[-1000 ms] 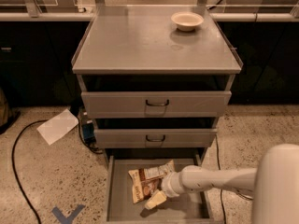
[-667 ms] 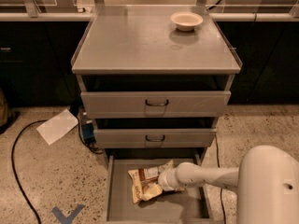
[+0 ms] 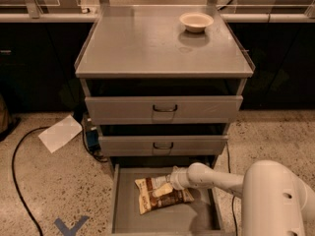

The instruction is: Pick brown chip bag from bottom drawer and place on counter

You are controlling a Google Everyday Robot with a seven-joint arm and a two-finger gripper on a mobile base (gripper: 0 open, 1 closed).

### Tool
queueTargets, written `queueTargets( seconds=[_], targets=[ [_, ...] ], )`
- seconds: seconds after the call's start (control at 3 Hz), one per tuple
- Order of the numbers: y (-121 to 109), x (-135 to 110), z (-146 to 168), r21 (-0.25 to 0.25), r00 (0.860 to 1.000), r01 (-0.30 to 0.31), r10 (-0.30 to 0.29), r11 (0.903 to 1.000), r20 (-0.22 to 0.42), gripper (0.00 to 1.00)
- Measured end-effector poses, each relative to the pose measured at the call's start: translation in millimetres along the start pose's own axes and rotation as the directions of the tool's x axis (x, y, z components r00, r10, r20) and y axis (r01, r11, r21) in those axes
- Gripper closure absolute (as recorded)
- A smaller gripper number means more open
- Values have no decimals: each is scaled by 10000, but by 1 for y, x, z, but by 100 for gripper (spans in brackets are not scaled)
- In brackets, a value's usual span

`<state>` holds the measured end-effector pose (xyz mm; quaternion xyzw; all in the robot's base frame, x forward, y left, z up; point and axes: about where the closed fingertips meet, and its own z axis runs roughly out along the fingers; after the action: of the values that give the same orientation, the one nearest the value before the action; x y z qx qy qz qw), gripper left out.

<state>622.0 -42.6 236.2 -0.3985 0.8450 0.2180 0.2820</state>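
Note:
My gripper is to close next on the arm-side end (image 3: 175, 189) of the brown chip bag in the open bottom drawer.
The brown chip bag (image 3: 158, 198) lies flat in the open bottom drawer (image 3: 127, 210), slightly left of its middle, with its white label panel facing up. My gripper (image 3: 164, 189) reaches in from the right on a white arm (image 3: 216, 178), over the bag's back right edge, with its fingertips above the bag's middle. The bag still rests on the drawer floor. The counter (image 3: 142, 45) is the grey cabinet top above the drawers.
A cream bowl (image 3: 196, 21) stands at the counter's back right. Two shut drawer fronts (image 3: 163, 109) with dark handles overhang the back of the bottom drawer. A white paper (image 3: 60, 132) and a black cable (image 3: 19, 181) lie on the floor to the left.
My arm has pushed further back into the drawer. The gripper has moved from the bag's lower right corner to over its middle. The bag has stayed about where it was.

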Motion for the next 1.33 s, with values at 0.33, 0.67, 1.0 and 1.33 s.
queueTargets(
  seconds=[0.33,0.67,1.0,1.33],
  targets=[
    [0,-1,-1,22,10000,20,-20,10000,13,0],
    [-12,11,20,406,9989,183,-166,9990,-428,0],
    [-23,32,45,562,9963,151,-102,9983,-856,0],
    [-25,57,67,340,9904,94,-46,9994,-1382,0]
  ],
)
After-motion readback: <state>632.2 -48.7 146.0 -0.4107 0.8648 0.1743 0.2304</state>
